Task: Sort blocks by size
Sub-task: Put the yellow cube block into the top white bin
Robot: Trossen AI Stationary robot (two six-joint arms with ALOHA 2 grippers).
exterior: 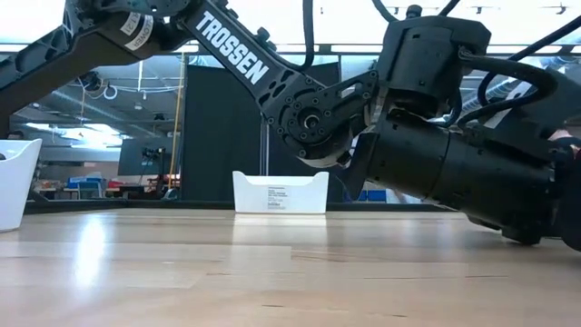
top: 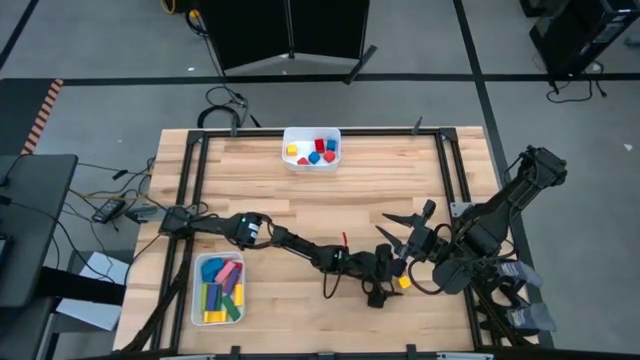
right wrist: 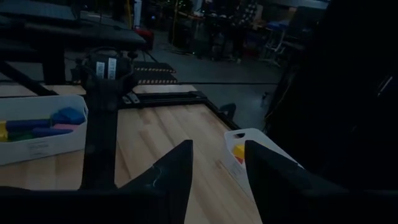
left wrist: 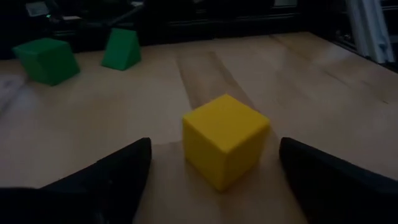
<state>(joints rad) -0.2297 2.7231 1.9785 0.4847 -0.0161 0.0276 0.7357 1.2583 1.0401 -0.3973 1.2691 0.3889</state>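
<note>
I should keep my left gripper wide open, line the fingers up and then grip the yellow cube by its opposite flat sides [left wrist: 201,148], as it stands with one corner toward that gripper.
A yellow cube [top: 404,282] rests on one face on the table near the front right. In the left wrist view the cube [left wrist: 224,138] stands between the two fingers of my left gripper [left wrist: 214,171], which is open and touches nothing. My left gripper [top: 393,277] reaches in low from the table's left. My right gripper [top: 388,224] is open and empty just beyond it, pointing toward the table's left; it also shows in its own wrist view [right wrist: 217,149]. Two green blocks [left wrist: 46,59] [left wrist: 121,48] lie farther off on the table.
A white tray [top: 288,160] at the far middle edge holds small red, blue and yellow cubes. A second white tray [top: 196,290] at the near left holds longer bars in pink, blue, green and yellow. Both arms crowd the front right of the table.
</note>
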